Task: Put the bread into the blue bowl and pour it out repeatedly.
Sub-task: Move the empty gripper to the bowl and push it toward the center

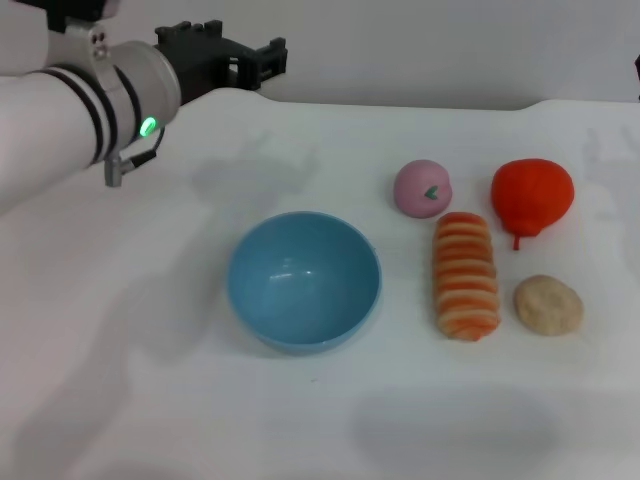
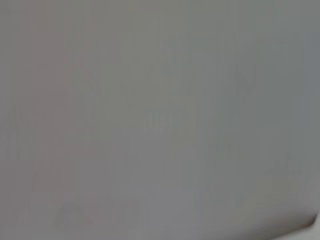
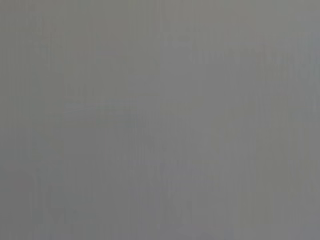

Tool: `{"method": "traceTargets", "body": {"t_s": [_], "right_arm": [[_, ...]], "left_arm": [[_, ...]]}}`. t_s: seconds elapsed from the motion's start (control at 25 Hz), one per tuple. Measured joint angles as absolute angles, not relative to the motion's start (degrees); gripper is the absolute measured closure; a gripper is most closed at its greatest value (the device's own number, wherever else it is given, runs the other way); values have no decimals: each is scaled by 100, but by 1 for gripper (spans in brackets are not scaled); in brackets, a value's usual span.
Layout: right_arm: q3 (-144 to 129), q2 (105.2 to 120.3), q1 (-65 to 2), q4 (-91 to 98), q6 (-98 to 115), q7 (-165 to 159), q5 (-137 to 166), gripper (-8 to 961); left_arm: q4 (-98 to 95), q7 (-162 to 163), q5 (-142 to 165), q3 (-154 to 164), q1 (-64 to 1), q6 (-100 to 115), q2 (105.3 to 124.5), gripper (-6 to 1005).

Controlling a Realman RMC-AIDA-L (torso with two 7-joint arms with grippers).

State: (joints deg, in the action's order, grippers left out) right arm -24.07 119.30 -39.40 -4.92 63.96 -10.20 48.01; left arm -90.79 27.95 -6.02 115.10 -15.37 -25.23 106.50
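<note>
The robot's left gripper should close on the blue bowl's rim (image 1: 238,252), on the side that faces away from the bread.
The blue bowl (image 1: 304,281) stands upright and empty at the middle of the white table. The bread (image 1: 466,275), a long loaf with orange and cream stripes, lies on the table just right of the bowl, apart from it. My left gripper (image 1: 268,58) hangs high at the far left, well behind the bowl and holding nothing that I can see. The right gripper is out of view. Both wrist views show only plain grey.
Behind the bread sit a pink round fruit (image 1: 422,187) and an orange-red fruit (image 1: 532,196). A small round beige bun (image 1: 548,304) lies right of the bread. The table's far edge (image 1: 400,105) meets a grey wall.
</note>
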Motion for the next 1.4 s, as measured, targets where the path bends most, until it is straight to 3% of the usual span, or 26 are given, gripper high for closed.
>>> {"method": "traceTargets", "body": {"t_s": [0.08,0.12,0.2,0.28,0.6,1.4], "right_arm": [[-2408,11929,-3946,-477,6396,-1019,4801,476],[-2408,11928,-3951,-467,6396,-1019,4802,476],[-2411,11927,-3961,-448,6396,-1018,4804,476],[-2431,11927,-3978,-434,6398,-1018,4812,476],[-2460,11927,-3972,-414,6404,-1011,4821,476],[-2461,11926,-3893,-401,6415,-1010,4826,477]], "left_arm": [[-9480,2142,-690,11300,-1397,-3226,10932,277],[-9719,1542,-825,11050,-1329,-3780,11237,277],[-9902,685,-1087,10699,-1325,-4563,11619,277],[-9972,38,-1494,10439,-1467,-5312,11811,277],[-9764,-47,-1926,10283,-1932,-6551,11782,277],[-7903,-199,-1898,10292,-2884,-6398,11794,278]]}}
